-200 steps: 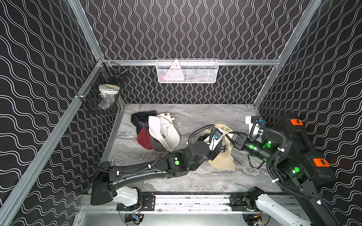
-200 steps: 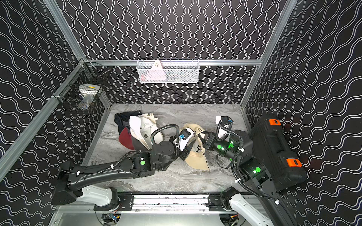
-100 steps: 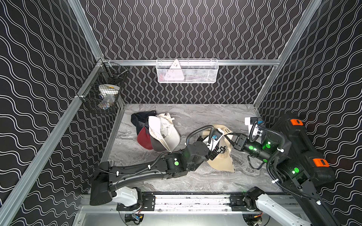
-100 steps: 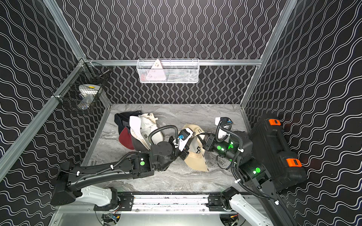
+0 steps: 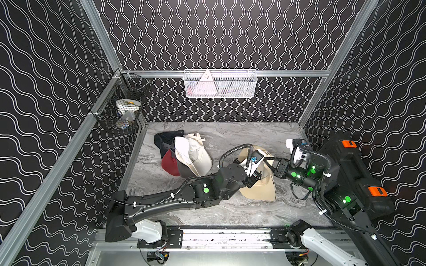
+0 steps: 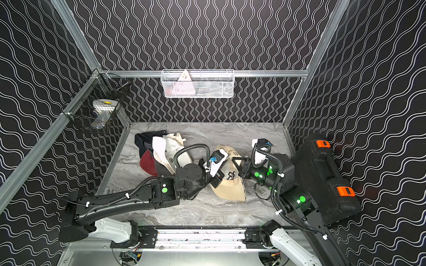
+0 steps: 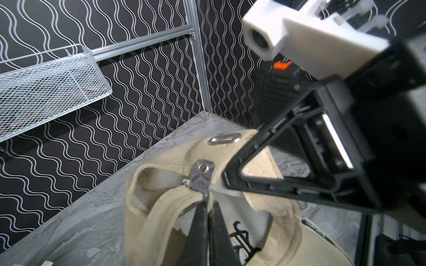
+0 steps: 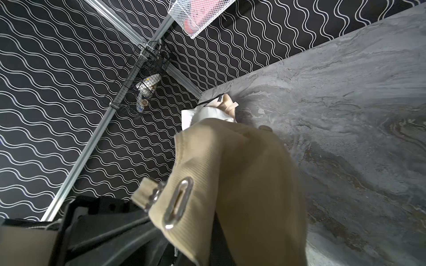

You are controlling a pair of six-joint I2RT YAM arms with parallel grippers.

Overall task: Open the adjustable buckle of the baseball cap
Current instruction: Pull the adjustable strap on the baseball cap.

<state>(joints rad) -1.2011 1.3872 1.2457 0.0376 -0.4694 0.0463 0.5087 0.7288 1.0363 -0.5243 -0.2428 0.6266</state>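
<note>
I should open my right gripper, which holds the cap's back band by the metal slot eyelet, away from the silver buckle, and pinch it closed beside the silver buckle (image 7: 202, 175).
A tan baseball cap (image 5: 260, 192) (image 6: 230, 192) lies right of the table's middle, brim toward the front. In the left wrist view its silver buckle (image 7: 200, 176) sits on the tan strap (image 7: 161, 207). My left gripper (image 7: 208, 203) is shut, pinching that strap just below the buckle. A metal slot eyelet (image 7: 224, 139) (image 8: 177, 203) marks the cap's back band. My right gripper (image 5: 268, 161) (image 6: 236, 161) comes in from the right and is shut on this band. Its finger (image 7: 276, 184) reaches right up to the buckle. Tan fabric (image 8: 242, 172) hides its jaws in the right wrist view.
A pile of other caps (image 5: 184, 156), white, red and dark, lies at the back left. A black case with orange latches (image 5: 357, 175) stands along the right wall. A white mesh basket (image 5: 220, 84) hangs on the back wall, and a black wire basket (image 5: 124, 112) on the left rail.
My left gripper has closed onto the cap's strap and its wrist has shifted slightly. The right gripper has kept its hold on the band.
</note>
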